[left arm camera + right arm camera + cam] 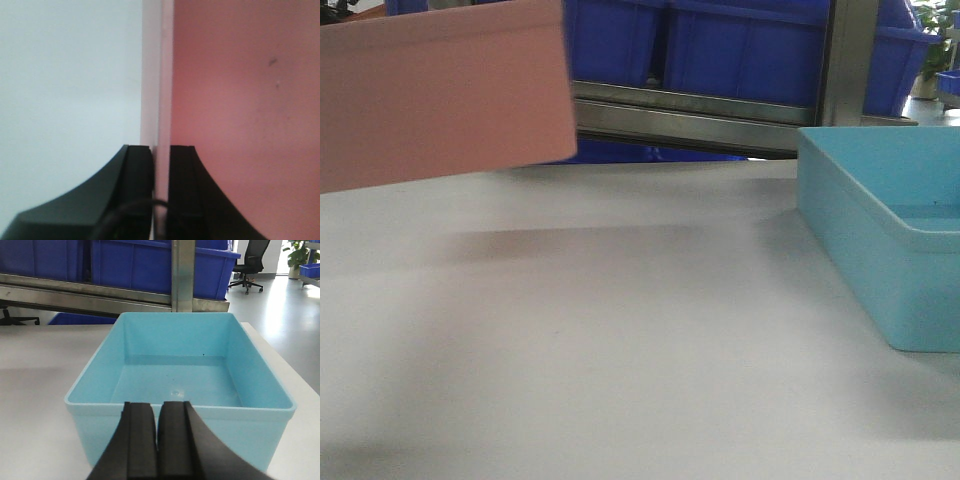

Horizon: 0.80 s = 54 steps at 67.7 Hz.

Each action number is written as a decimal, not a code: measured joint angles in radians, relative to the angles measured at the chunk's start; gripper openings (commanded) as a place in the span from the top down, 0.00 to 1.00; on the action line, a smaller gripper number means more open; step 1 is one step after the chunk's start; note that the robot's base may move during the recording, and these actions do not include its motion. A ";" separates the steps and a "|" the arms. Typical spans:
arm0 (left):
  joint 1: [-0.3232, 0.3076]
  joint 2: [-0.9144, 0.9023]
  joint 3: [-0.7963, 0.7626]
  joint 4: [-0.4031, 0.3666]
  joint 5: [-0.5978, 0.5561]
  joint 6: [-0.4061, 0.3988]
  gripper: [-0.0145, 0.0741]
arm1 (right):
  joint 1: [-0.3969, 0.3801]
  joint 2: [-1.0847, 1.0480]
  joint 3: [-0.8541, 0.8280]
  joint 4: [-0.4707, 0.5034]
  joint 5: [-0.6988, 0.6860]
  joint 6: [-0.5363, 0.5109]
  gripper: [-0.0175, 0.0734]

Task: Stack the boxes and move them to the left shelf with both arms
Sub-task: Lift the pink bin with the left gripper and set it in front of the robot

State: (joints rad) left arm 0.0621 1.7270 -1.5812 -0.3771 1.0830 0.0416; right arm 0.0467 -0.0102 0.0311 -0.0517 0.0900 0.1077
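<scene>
Next, my left gripper releases the salmon pink box on the white table (638, 272) next to the light blue box.
The salmon pink box (440, 95) hangs tilted above the white table at the upper left, casting a shadow below. In the left wrist view my left gripper (160, 150) is shut on the pink box (240, 100), its thin wall pinched between the two black fingers. The light blue box (880, 230) rests on the table at the right and is empty. My right gripper (158, 407) is shut with nothing in it, just short of the near rim of the blue box (175, 375). The shelf's steel rail (690, 122) runs behind the table.
Large dark blue bins (740, 50) sit on the rack above the rail. A steel upright post (845, 60) stands behind the blue box. The white table (620, 350) stretches between the two boxes. An office chair (247, 265) stands far back right.
</scene>
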 measured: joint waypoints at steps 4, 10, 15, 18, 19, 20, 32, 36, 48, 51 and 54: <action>-0.063 0.002 0.000 0.000 0.000 -0.030 0.84 | 0.000 0.000 0.000 0.000 0.000 0.000 0.75; -0.136 0.013 0.000 -0.002 -0.011 -0.053 0.84 | 0.000 0.000 0.000 0.000 0.000 0.000 0.75; -0.185 0.031 0.000 -0.001 -0.026 -0.077 0.84 | 0.000 0.000 0.000 0.000 0.000 0.000 0.75; -0.214 0.045 0.000 0.009 -0.033 -0.099 0.84 | 0.000 0.000 0.000 0.000 0.000 0.000 0.75; -0.221 0.051 0.000 0.013 -0.036 -0.106 0.84 | 0.000 0.000 0.000 0.000 0.000 0.000 0.75; -0.229 0.055 0.002 0.015 -0.038 -0.113 0.84 | 0.000 0.000 0.000 0.000 0.000 0.000 0.75; -0.308 0.118 0.031 0.045 -0.077 -0.182 0.84 | 0.000 0.000 0.000 0.000 0.000 0.000 0.75; -0.332 0.135 0.049 0.049 -0.097 -0.203 0.84 | 0.000 0.000 0.000 0.000 0.000 0.000 0.75; -0.390 0.171 0.077 0.063 -0.166 -0.223 0.84 | 0.000 0.000 0.000 0.000 0.000 0.000 0.75; -0.400 0.179 0.080 0.065 -0.173 -0.223 0.84 | 0.000 0.000 0.000 0.000 0.000 0.000 0.75; -0.411 0.191 0.080 0.067 -0.177 -0.223 0.84 | 0.000 0.000 0.000 0.000 0.000 0.000 0.75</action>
State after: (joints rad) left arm -0.3488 1.9184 -1.5012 -0.3103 0.9061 -0.1814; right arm 0.0467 -0.0102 0.0311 -0.0517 0.0900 0.1077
